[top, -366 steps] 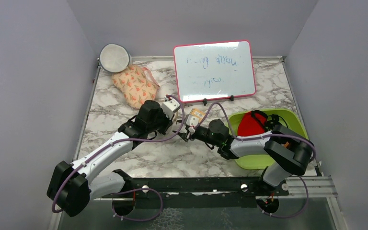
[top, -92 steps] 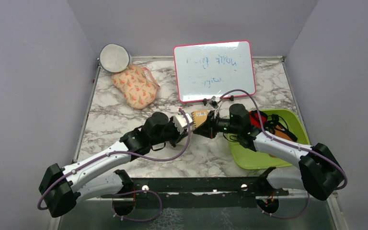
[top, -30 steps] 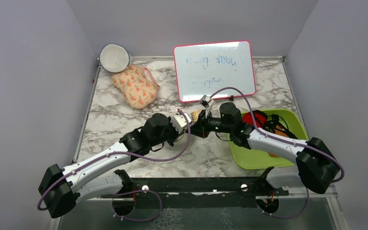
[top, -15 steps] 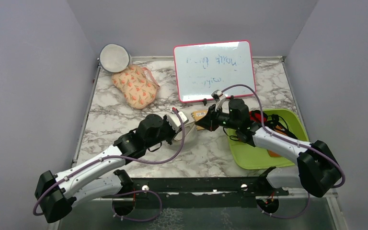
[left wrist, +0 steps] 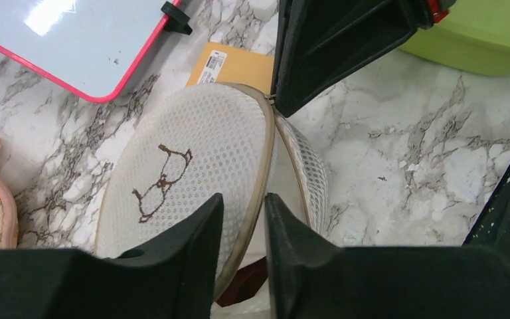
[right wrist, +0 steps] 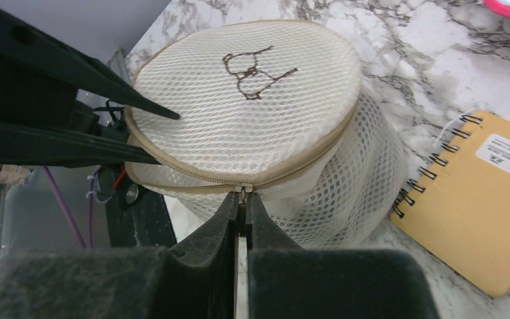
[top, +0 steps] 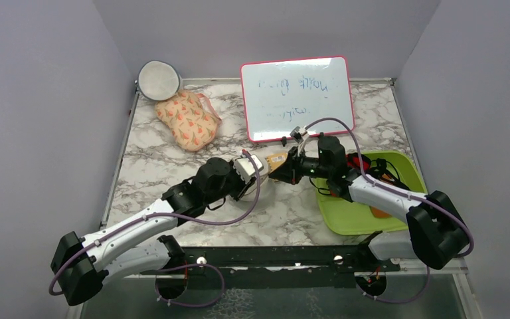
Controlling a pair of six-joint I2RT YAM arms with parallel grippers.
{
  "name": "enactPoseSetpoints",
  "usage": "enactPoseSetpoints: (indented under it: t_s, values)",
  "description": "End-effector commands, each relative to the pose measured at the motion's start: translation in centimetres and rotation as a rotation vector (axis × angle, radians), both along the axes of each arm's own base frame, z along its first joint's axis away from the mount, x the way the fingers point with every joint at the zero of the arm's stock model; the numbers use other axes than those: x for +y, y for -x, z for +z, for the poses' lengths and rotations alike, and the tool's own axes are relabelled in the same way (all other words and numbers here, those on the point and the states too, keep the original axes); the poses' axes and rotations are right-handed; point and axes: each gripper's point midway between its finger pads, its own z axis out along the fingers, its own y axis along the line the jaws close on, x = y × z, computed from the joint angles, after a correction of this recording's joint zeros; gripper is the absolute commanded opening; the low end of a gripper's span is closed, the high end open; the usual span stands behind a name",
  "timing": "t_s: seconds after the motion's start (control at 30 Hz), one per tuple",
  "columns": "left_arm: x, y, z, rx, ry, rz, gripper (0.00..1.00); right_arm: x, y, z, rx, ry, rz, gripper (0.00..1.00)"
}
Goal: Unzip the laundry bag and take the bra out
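Observation:
My left fingers sit loose around the bag's tan rim and its top side covers the opening, so I need to pinch the tan rim (right wrist: 145, 147) and fold it back.
The laundry bag (left wrist: 192, 153), white mesh with a tan rim and a brown squiggle, lies on the marble between my grippers. It also shows in the right wrist view (right wrist: 239, 113). My left gripper (left wrist: 244, 203) is shut on the tan rim of its top face and holds that face up. A gap shows under the rim, with a dark red bit of cloth (left wrist: 244, 292) inside. My right gripper (right wrist: 242, 199) is shut on the zipper pull (right wrist: 242, 191) at the bag's side. In the top view the left gripper (top: 259, 174) and right gripper (top: 281, 174) nearly meet and hide the bag.
An orange spiral notepad (right wrist: 478, 193) lies right beside the bag. A pink-framed whiteboard (top: 297, 98) stands behind. A peach floral pouch (top: 187, 118) and a grey-rimmed white disc (top: 159, 79) lie at the back left. A green bin (top: 352, 219) with red cloth is at the right.
Over the last second my right gripper has drawn back to the right with the zipper pull. My left arm has shifted slightly and still holds the rim.

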Motion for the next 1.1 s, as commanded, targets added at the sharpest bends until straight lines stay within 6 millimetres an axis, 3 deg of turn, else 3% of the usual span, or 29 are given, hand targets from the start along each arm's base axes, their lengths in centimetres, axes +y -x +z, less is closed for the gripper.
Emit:
enactPoseSetpoints:
  t_s: [0.0,0.13,0.4,0.53,0.67,0.77,1.07]
  values:
    - [-0.1,-0.4,0.3,0.002,-0.013,0.011,0.29,1.3,2.1,1.6,-0.034,-0.068,0.108,0.01]
    - [-0.3,-0.3,-0.1,0.013,-0.016,-0.001,0.38,1.9,2.9,2.3,-0.037,-0.088,0.136,0.01]
    - [-0.6,-0.2,-0.4,0.026,-0.019,-0.011,0.38,3.7,4.9,2.6,-0.030,-0.104,0.210,0.01]
    - [-0.7,-0.2,-0.4,0.028,-0.016,-0.013,0.30,4.6,5.4,2.4,-0.028,-0.098,0.235,0.01]
    - [-0.3,-0.3,0.1,0.008,-0.010,0.002,0.10,4.4,5.2,2.7,-0.046,-0.096,0.216,0.01]
    - [-0.1,-0.3,0.5,-0.003,0.001,0.010,0.01,4.2,4.5,2.4,-0.046,-0.074,0.169,0.01]
    - [1.1,-0.7,2.0,-0.062,0.036,0.064,0.00,1.8,1.9,1.2,-0.065,0.015,-0.019,0.01]
